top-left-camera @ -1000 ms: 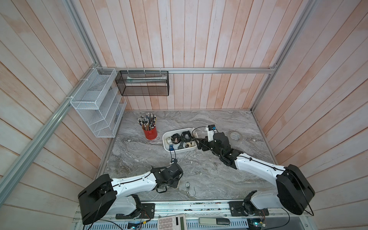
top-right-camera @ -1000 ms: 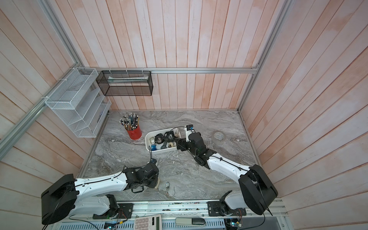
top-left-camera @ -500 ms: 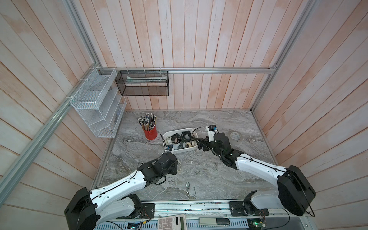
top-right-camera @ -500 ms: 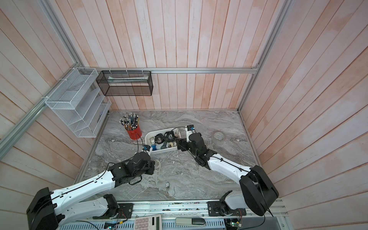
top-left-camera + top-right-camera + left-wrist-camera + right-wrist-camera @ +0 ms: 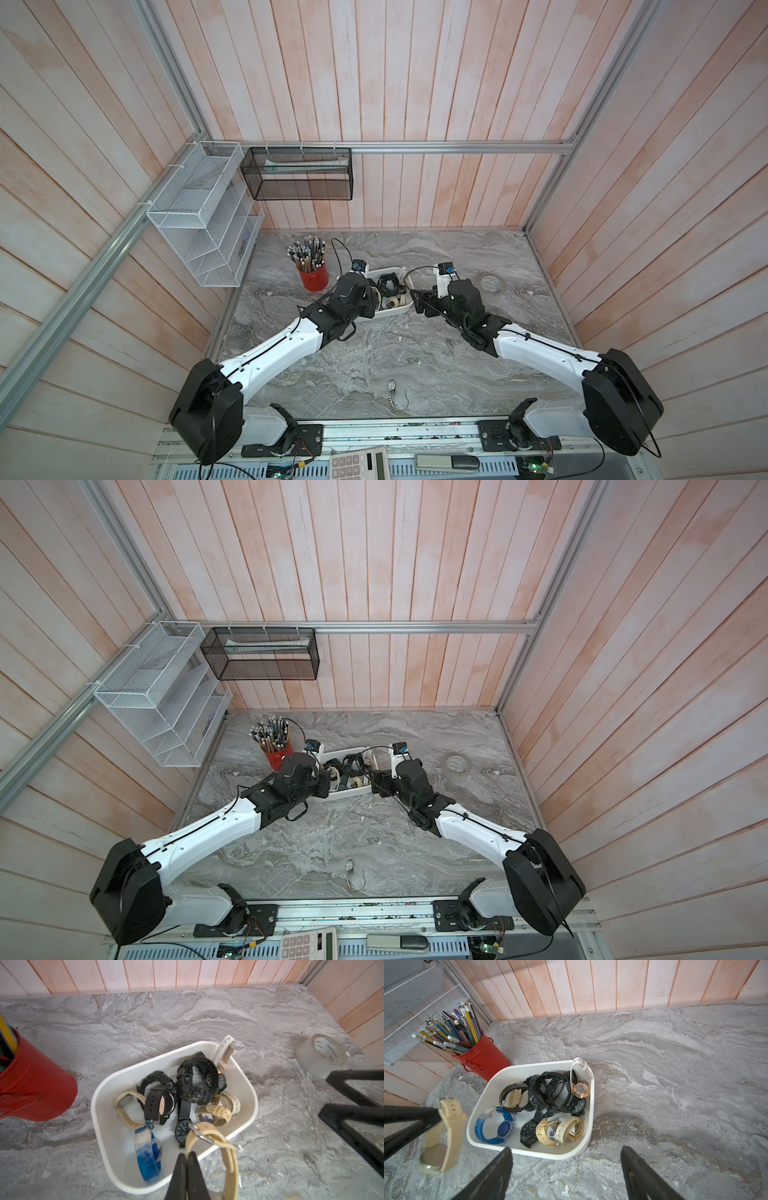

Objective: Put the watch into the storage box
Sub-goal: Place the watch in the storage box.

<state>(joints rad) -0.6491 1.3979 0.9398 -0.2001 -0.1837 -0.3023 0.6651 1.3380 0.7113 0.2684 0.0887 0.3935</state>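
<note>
I need to let go of the cream watch with my left gripper in the storage box (image 5: pixel 381 304) (image 5: pixel 195 1128), between the blue watch and the other cream watches.
The storage box (image 5: pixel 400 312) is a white tub on the marble top, holding several black, cream and blue watches (image 5: pixel 194 1082). My left gripper (image 5: pixel 188 1155) is shut on the strap of a cream watch (image 5: pixel 231 1167). That watch (image 5: pixel 452 1118) hangs in the air over the box's front rim. My right gripper (image 5: pixel 565 1148) stands open and empty at the box's other side, low over the table. In both top views the two grippers flank the box (image 5: pixel 353 791).
A red pencil cup (image 5: pixel 312 275) stands close to the box's left. A clear tape roll (image 5: pixel 493 284) lies to its right. A small silver watch with a chain (image 5: pixel 391 386) lies near the front edge. Wire baskets (image 5: pixel 199 216) hang on the walls.
My left arm has swung from the table's front up to the box, carrying the cream watch. The right arm has stayed in place, still open.
</note>
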